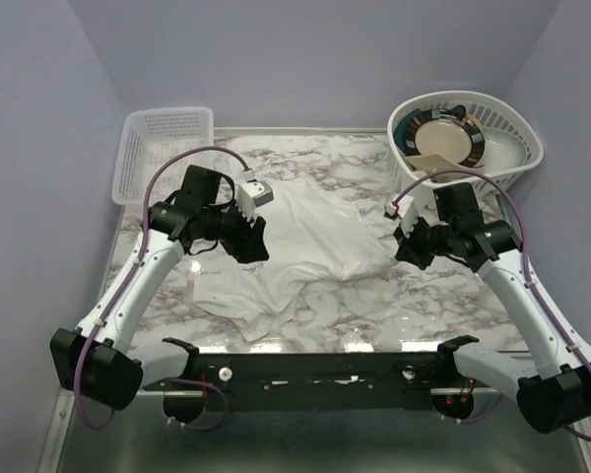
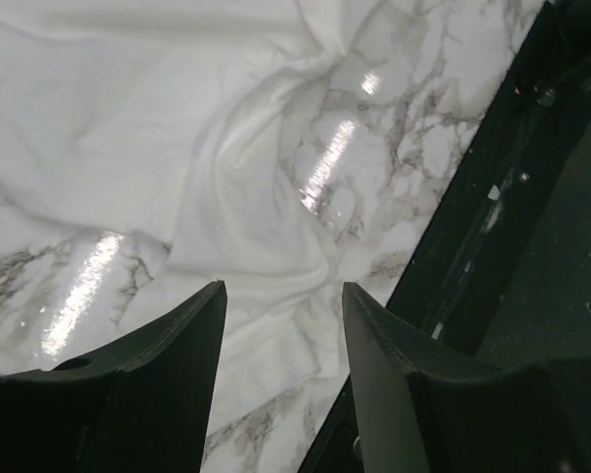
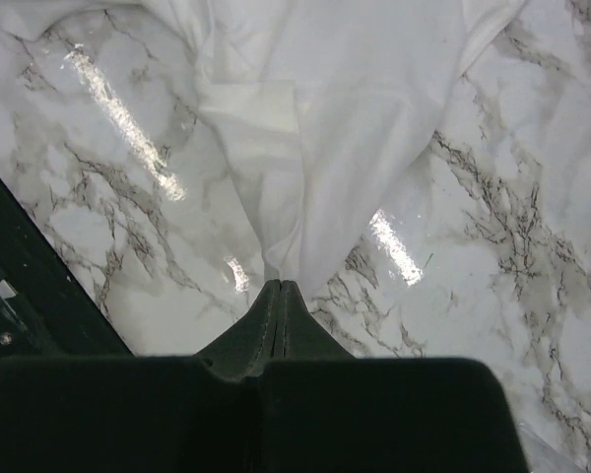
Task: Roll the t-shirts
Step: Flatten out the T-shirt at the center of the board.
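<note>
The white t-shirt's leftmost corner [image 1: 198,279] in the top external view should be the next place my left gripper goes to and closes on.
One white t-shirt [image 1: 315,246] lies crumpled across the middle of the marble table [image 1: 424,305]. My left gripper [image 1: 254,241] hovers over the shirt's left side. In the left wrist view it [image 2: 282,296] is open, with nothing between the fingers and a fold of the t-shirt [image 2: 128,128] lying below and ahead. My right gripper [image 1: 406,251] is at the shirt's right edge. In the right wrist view its jaws [image 3: 281,286] are pressed together, and the t-shirt [image 3: 355,118] narrows to a point that ends right at their tips.
A rectangular white lattice basket [image 1: 163,138] stands at the back left. A round white basket [image 1: 532,153] holding a plate [image 1: 443,138] stands at the back right. The black mounting rail [image 1: 315,370] runs along the near edge, close to the shirt's front folds.
</note>
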